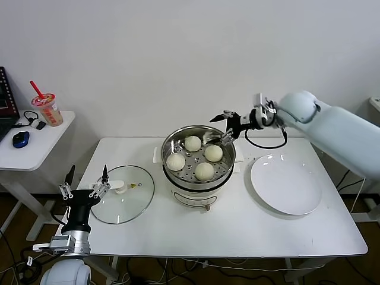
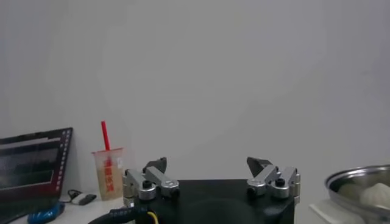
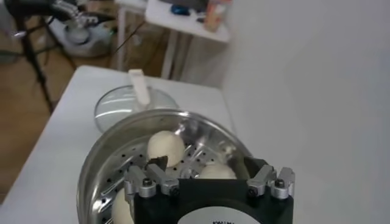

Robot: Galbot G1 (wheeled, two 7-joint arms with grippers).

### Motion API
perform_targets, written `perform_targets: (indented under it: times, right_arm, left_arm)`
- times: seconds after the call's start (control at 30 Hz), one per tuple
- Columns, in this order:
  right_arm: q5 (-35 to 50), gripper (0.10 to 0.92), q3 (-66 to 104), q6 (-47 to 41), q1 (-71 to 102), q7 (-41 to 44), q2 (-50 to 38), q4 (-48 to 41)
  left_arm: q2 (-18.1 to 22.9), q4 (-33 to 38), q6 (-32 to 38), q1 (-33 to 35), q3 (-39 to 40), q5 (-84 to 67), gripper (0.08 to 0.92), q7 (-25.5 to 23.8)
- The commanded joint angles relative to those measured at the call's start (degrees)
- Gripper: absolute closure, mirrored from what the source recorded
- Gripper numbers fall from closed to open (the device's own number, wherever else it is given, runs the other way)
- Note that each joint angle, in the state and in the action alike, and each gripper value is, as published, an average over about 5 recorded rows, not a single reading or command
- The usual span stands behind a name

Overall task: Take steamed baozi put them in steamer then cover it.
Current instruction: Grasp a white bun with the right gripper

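Observation:
Next, I move my right gripper to the far baozi in the steamer (image 1: 192,143) (image 3: 216,171), the one closest to the white wall, and close it around that baozi's sides.
The steamer (image 1: 172,177) stands mid-table with four white baozi on its perforated tray: (image 1: 192,143), (image 1: 213,153), (image 1: 176,161), (image 1: 204,171). My right gripper (image 1: 222,127) is open and empty, hovering just above the steamer's far right rim. In the right wrist view it (image 3: 204,164) hangs over the steamer (image 3: 97,158), with baozi (image 3: 166,146) below its fingers. The glass lid (image 1: 122,199) lies flat left of the steamer. My left gripper (image 1: 88,175) is open and empty, fingers pointing up, at the table's front left beside the lid. It shows in the left wrist view (image 2: 207,164).
An empty white plate (image 1: 287,183) lies right of the steamer. A side table (image 1: 35,148) at far left holds a drink cup (image 1: 47,110), a blue mouse (image 1: 21,139) and a laptop (image 1: 5,98). A white wall stands behind.

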State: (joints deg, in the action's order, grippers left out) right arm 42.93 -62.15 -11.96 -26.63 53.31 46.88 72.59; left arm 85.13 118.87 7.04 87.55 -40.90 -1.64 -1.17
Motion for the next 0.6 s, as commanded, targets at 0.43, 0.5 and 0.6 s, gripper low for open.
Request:
perform_targets:
  times: [0.43, 0.5, 0.6]
  right_arm:
    - [0.73, 0.203, -29.86, 0.57, -17.42, 10.67, 20.57, -16.90]
    - [0.67, 0.203, -30.05, 0.87, -16.74, 10.39, 22.67, -18.57]
    - [0.33, 0.203, -29.24, 0.81, -15.07, 9.75, 24.98, -20.90]
  left_arm:
    - [0.37, -0.11, -0.85, -1.19, 0.68, -0.46, 0.177, 0.57]
    - [0.41, 0.01, -0.95, -0.96, 0.56, -0.85, 0.177, 0.82]
    - [0.43, 0.21, -1.02, -0.46, 0.38, -1.57, 0.177, 1.02]
